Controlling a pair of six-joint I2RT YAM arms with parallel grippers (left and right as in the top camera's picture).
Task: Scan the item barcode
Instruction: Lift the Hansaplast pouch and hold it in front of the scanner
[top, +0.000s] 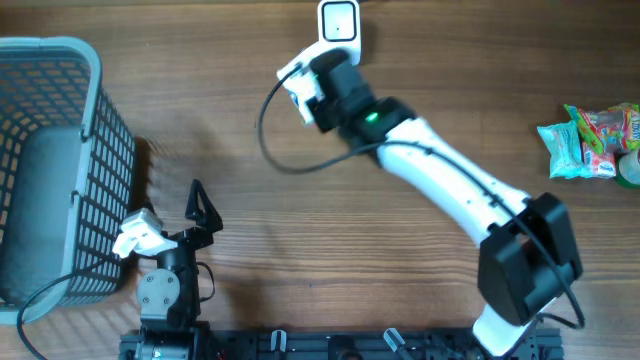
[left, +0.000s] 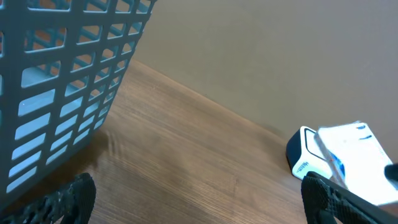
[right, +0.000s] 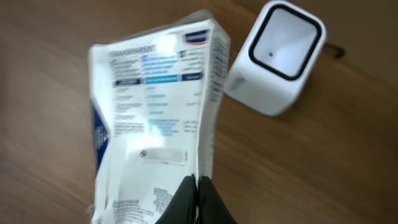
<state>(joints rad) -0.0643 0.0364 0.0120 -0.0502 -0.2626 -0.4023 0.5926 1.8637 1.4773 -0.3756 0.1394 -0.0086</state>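
The white packet, now hanging near the white barcode scanner, will go down from my right gripper onto the bare wood (top: 554, 103), in the spot that lies just behind the teal packet.
A white packet (right: 155, 118) printed with blue and black text hangs from my right gripper (right: 198, 193), which is shut on its lower edge. Just beyond the packet's top right corner stands the white barcode scanner (right: 277, 56), its dark-framed window facing up. From overhead, the packet (top: 298, 85) sits a little below and left of the scanner (top: 340, 22) at the table's back edge. My left gripper (top: 203, 205) rests near the front left, open and holding nothing. Its view shows both fingertips (left: 68, 199) wide apart over bare wood, with the scanner (left: 303, 155) and packet (left: 354, 158) far off to the right.
A grey slatted basket (top: 100, 150) stands at the left edge, close beside my left arm. A colourful snack bag (top: 590, 140) lies at the far right with a green object (top: 630, 170) next to it. A black cable (top: 270, 130) loops from my right wrist.
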